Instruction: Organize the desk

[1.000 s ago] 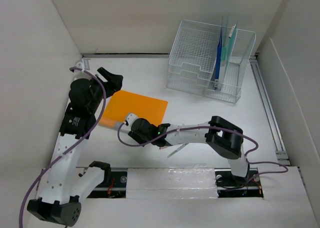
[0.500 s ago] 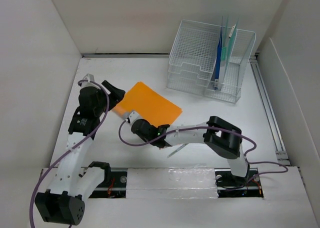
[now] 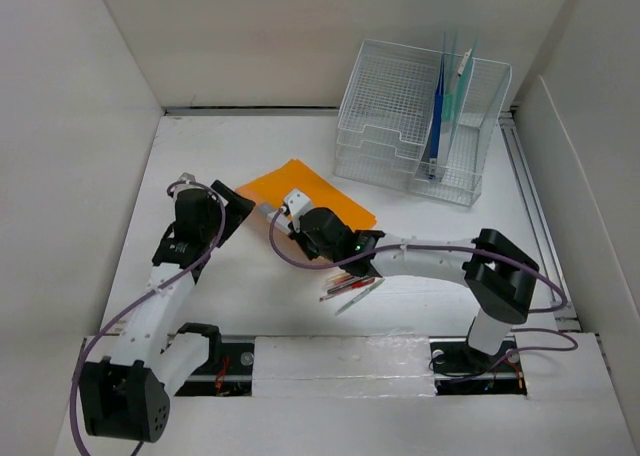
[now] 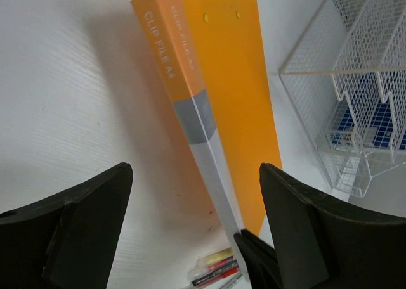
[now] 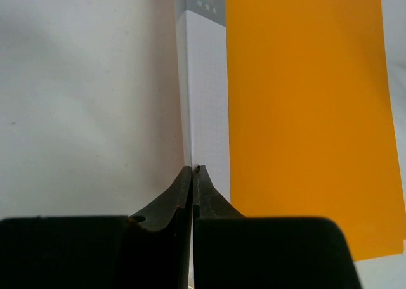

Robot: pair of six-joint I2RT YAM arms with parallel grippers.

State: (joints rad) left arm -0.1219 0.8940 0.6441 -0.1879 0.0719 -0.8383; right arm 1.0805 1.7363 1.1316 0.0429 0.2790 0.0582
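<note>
I will close my left gripper on the orange clip file spine's grey band (image 3: 266, 209) (image 4: 195, 116), at the spot just below the lettering of the orange clip file.
An orange clip file (image 3: 335, 198) with a grey-and-white spine (image 4: 206, 130) is tilted up off the white desk (image 3: 230, 296), left of centre. My right gripper (image 3: 318, 218) is shut on the near end of that spine (image 5: 202, 111), jaws pressed together at its edge (image 5: 195, 170). Just left of the file, my left gripper (image 3: 238, 204) stands open; the spine runs away from the gap between its black fingers (image 4: 95, 206) without touching them.
A white wire-mesh file organizer (image 3: 400, 106) stands at the back right with blue and teal folders (image 3: 440, 101) upright in it. A clear pack of pens (image 3: 350, 288) lies on the desk under the right arm. White panel walls close in the left, back and right.
The right gripper shut on the file's spine, then swung it right and back off the desk. The left gripper came down nearer the file and opened wider.
</note>
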